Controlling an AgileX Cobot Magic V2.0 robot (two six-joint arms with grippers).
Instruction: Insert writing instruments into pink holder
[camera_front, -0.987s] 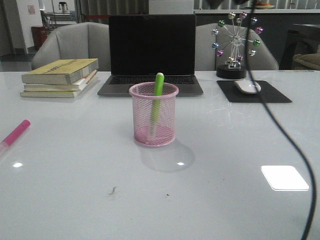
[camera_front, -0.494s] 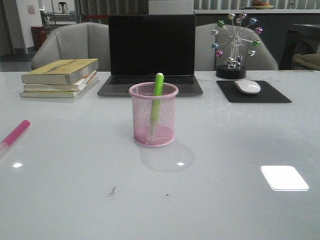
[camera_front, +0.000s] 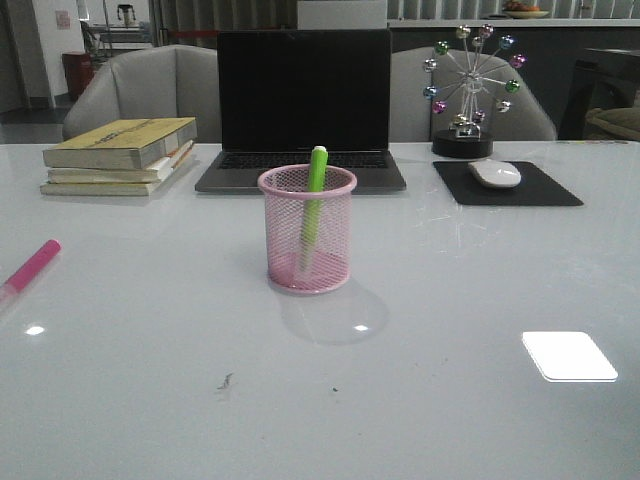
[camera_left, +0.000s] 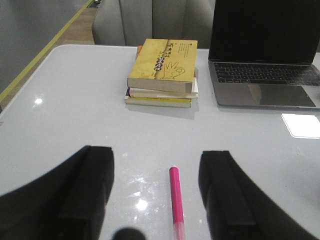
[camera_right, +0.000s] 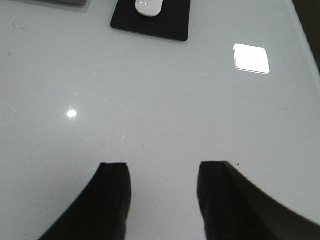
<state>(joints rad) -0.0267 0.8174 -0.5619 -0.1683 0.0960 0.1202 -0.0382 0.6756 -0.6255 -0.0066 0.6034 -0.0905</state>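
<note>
Next, I should close my left gripper on the body of the pink marker (camera_front: 34, 264) (camera_left: 175, 189), closer to its pink end, so that its pale end stays free.
The pink mesh holder (camera_front: 307, 236) stands upright at the middle of the table. The green marker (camera_front: 314, 200) leans inside it, its bright green end poking above the rim. The pink marker (camera_front: 30, 266) lies flat on the table at the far left edge of the front view. In the left wrist view that pink marker (camera_left: 176, 202) lies between the fingers of my open left gripper (camera_left: 156, 165), nearer one finger, untouched. My right gripper (camera_right: 162, 172) is open over bare table with nothing between its fingers. Neither gripper shows in the front view.
A stack of books (camera_front: 120, 153) lies at the back left and a dark laptop (camera_front: 303, 108) behind the holder. A white mouse (camera_front: 495, 173) rests on a black pad (camera_front: 506, 184) at the back right, beside a ferris-wheel ornament (camera_front: 468, 86).
A dark cable that hung across the right side of the front view one second ago has gone out of view. Holder and markers have not moved.
</note>
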